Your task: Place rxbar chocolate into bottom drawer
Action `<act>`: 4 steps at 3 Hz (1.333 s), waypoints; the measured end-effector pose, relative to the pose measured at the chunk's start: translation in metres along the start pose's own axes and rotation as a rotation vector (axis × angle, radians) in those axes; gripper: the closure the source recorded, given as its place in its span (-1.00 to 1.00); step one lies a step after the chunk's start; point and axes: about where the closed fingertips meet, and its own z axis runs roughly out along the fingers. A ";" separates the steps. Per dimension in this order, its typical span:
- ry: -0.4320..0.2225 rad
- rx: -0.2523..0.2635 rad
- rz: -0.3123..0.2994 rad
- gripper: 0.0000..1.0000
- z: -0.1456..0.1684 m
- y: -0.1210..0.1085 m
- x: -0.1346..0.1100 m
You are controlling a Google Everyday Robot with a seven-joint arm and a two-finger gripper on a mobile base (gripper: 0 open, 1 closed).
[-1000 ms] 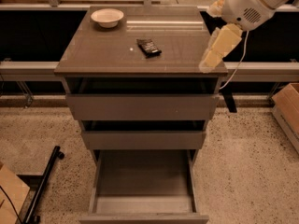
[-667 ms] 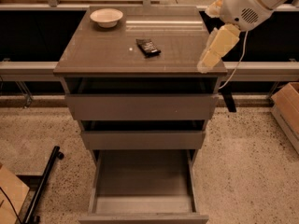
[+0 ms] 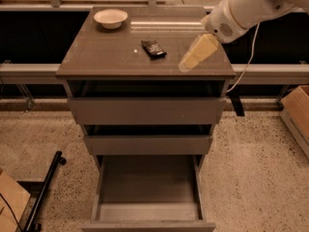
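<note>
The robot's gripper will next move to the rxbar chocolate on top of the cabinet and close on the black bar's middle (image 3: 153, 49).
The rxbar chocolate (image 3: 153, 49), a small flat black bar, lies on the cabinet top (image 3: 96, 57) near its middle. My gripper (image 3: 186, 65), pale yellow on a white arm, hangs over the right part of the top, a short way right of the bar and apart from it. It holds nothing that I can see. The bottom drawer (image 3: 148, 187) is pulled far out and its flat floor is bare.
A white bowl (image 3: 110, 18) stands at the back left of the top. The two upper drawers (image 3: 145, 111) stick out slightly. A cardboard box (image 3: 297, 112) is on the floor at right, a black bar (image 3: 44, 190) and another box at lower left.
My arm and gripper have moved left and a little lower over the cabinet top, closer to the bar. The bar, bowl and drawers have not moved.
</note>
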 end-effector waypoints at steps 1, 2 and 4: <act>-0.011 0.002 0.062 -1.00 0.053 -0.028 -0.002; -0.034 -0.013 0.119 -1.00 0.109 -0.057 -0.003; -0.094 0.014 0.151 -1.00 0.123 -0.063 -0.012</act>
